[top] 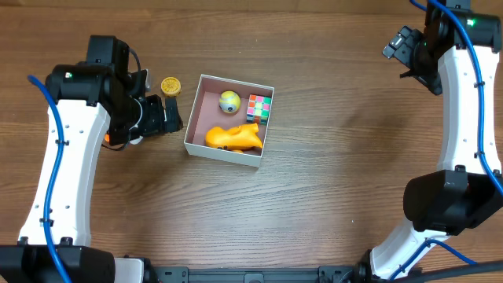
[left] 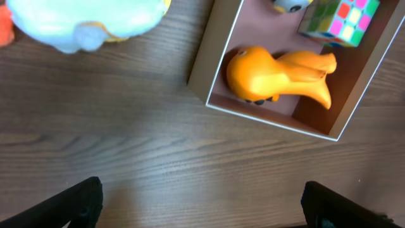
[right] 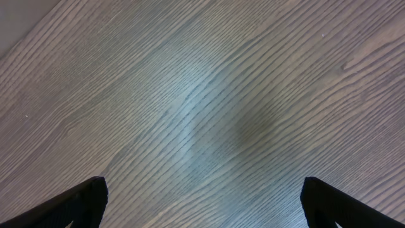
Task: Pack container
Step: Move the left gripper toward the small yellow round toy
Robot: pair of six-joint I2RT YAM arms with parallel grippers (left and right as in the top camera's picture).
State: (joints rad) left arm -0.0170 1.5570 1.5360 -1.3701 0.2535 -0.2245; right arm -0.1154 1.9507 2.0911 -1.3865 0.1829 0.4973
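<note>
The small yellow disc (top: 170,86) is lying near the container's far corner. Next, I will close my left gripper on its sides.
The container (top: 222,155) is a square white-walled box with a pinkish inside at the table's middle. In it lie an orange duck-like toy (top: 233,137), a yellow-green ball (top: 229,101) and a multicoloured cube (top: 258,108). My left gripper (top: 171,118) is open and empty just left of the container. The left wrist view shows its fingers (left: 199,202) wide apart over bare wood, with the container's corner (left: 197,79), the orange toy (left: 272,73) and the cube (left: 342,19) ahead. My right gripper (top: 405,49) is open and empty at the far right, over bare wood (right: 202,202).
A small yellow disc (top: 170,85) lies left of the container's far corner. A pale blue-white toy (left: 82,22) and an orange object (left: 5,28) lie left of the container, mostly hidden under my left arm in the overhead view.
</note>
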